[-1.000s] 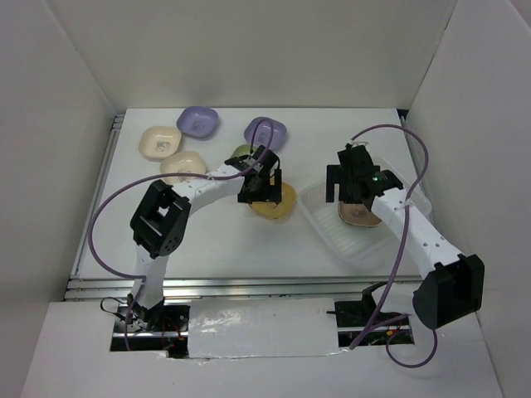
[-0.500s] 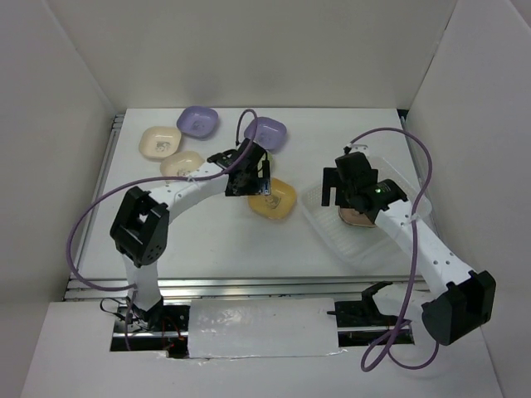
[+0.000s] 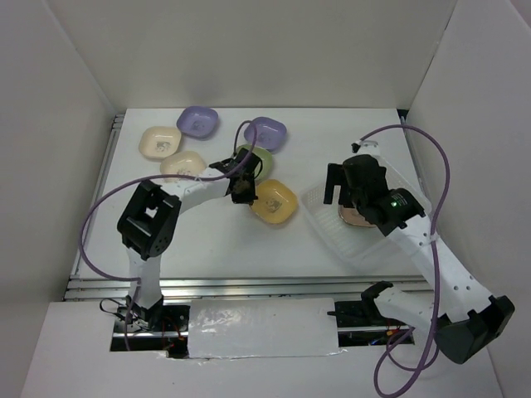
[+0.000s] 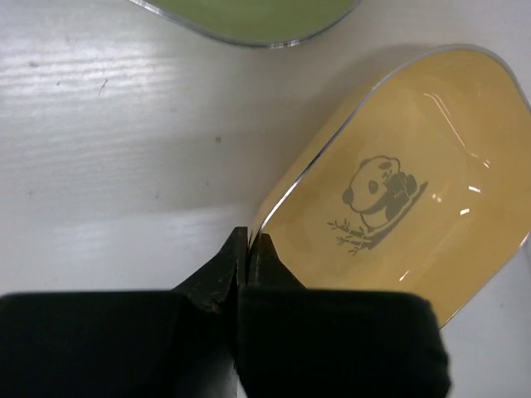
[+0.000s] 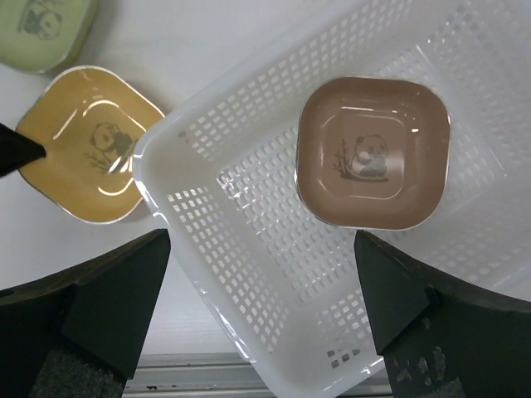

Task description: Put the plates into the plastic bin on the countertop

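Next, I let go of the yellow plate with my left gripper on top of the brown plate (image 3: 361, 206) inside the plastic bin. The yellow plate still rests on the white countertop.
My left gripper (image 3: 246, 192) (image 4: 249, 245) is shut on the left rim of the yellow plate (image 3: 275, 203) (image 4: 398, 191), which rests on the white countertop (image 3: 216, 240). Just beyond it lies a green plate (image 3: 259, 157) (image 4: 249, 16). Farther back are two purple plates (image 3: 199, 121) (image 3: 267, 130) and two cream plates (image 3: 159, 142) (image 3: 182, 164). The plastic bin (image 3: 332, 240) (image 5: 249, 249) sits on the right with a brown plate (image 3: 358, 217) (image 5: 373, 153) inside. Above the bin hovers my right gripper (image 3: 353, 186) (image 5: 262, 240), open and holding nothing.
White walls close in the countertop at the back and on both sides. Metal rails (image 3: 207, 286) run along the near edge and the left edge. Purple cables loop off both arms. The yellow plate (image 5: 87, 145) lies close beside the bin's left corner.
My left gripper has come down at the yellow plate's left edge and shut on its rim. The right arm has shifted slightly over the bin, still open.
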Robot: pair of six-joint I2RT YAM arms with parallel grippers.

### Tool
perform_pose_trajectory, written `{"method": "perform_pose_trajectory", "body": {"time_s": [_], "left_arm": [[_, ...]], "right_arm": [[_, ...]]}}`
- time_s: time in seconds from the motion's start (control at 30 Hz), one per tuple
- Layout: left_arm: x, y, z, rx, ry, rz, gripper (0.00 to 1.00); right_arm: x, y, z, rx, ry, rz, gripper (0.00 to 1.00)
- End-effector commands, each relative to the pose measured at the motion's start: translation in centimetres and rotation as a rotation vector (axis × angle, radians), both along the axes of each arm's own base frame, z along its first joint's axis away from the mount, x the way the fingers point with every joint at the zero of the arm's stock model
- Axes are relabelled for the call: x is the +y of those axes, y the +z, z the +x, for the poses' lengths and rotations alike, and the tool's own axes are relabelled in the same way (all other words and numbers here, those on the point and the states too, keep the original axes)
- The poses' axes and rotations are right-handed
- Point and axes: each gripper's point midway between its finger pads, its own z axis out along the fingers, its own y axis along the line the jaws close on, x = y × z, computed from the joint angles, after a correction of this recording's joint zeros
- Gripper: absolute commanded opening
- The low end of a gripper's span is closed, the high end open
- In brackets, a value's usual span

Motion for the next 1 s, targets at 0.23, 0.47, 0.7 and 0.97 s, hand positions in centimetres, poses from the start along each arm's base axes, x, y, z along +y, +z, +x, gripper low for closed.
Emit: {"method": "perform_pose_trajectory", "body": {"time_s": [0.23, 0.47, 0.7, 0.97], "left_arm": [[0.5, 13.6, -6.8, -0.267, 0.181, -0.171, 0.00], [-0.1, 18.9, -8.2, -0.380, 0.462, -0.358, 0.00], [-9.9, 19.1, -6.7, -0.341, 0.471, -0.608, 0.00], [-21.0, 15.4, -3.7, -0.231, 0.407, -0.665, 0.00]], "right_arm": [[-1.7, 6.5, -1.0, -0.178, -0.091, 0.091, 1.00], [-3.9, 8.4, -1.7, -0.248, -0.231, 0.150, 1.00], [-7.4, 11.3, -3.8, -0.359, -0.381, 0.240, 1.00], [-10.7, 13.8, -6.4, -0.432, -0.449, 0.222, 1.00]]}}
